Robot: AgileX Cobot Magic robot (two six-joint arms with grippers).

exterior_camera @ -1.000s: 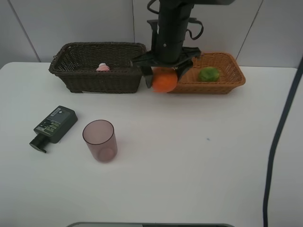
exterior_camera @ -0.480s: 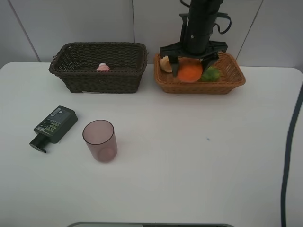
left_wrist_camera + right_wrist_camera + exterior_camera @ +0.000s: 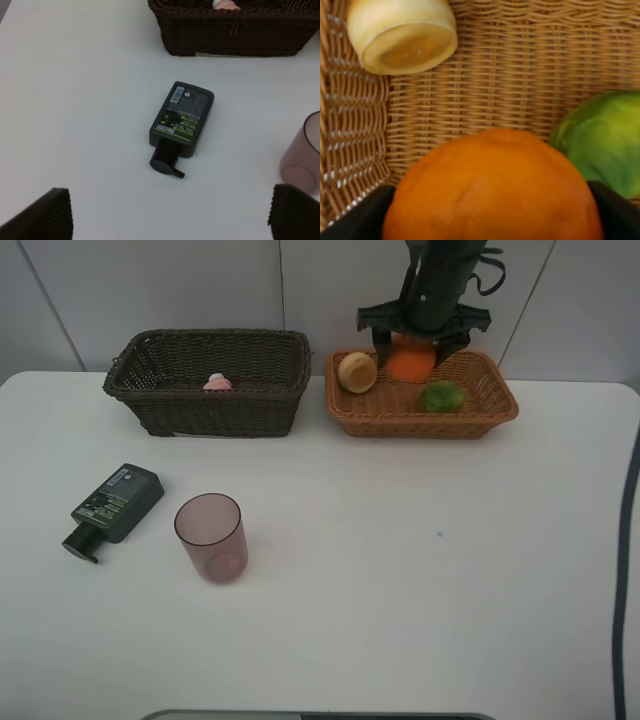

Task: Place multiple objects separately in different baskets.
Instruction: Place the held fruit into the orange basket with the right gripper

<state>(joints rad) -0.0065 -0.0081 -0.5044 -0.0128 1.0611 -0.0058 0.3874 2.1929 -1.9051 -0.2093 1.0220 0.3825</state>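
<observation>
My right gripper has the orange. Next, I set it down in the light tan basket (image 3: 380, 393) (image 3: 452, 111) between the cream-and-brown object and the green fruit.
My right gripper (image 3: 411, 350) is shut on the orange (image 3: 408, 364) and holds it just above the back of the light tan basket (image 3: 490, 412). In the right wrist view the orange (image 3: 492, 190) fills the space between the dark fingertips (image 3: 362, 215). Under it lie the green fruit (image 3: 441, 397) and the pale yellow fruit (image 3: 357, 372). The small pink bottle (image 3: 218, 383) sits in the dark brown basket (image 3: 200, 412). The dark green pump bottle (image 3: 182, 122) lies flat beneath my open left gripper (image 3: 170, 220), with the mauve cup (image 3: 302, 160) beside it.
The two baskets stand side by side along the table's far edge, close to the wall. The pump bottle (image 3: 112, 506) and the upright cup (image 3: 211, 537) sit on the white table's left half, a short way apart.
My right gripper has carried the orange from the gap between the baskets to the right and back, over the tan basket. The pale yellow fruit has come into view. The left side is unchanged.
</observation>
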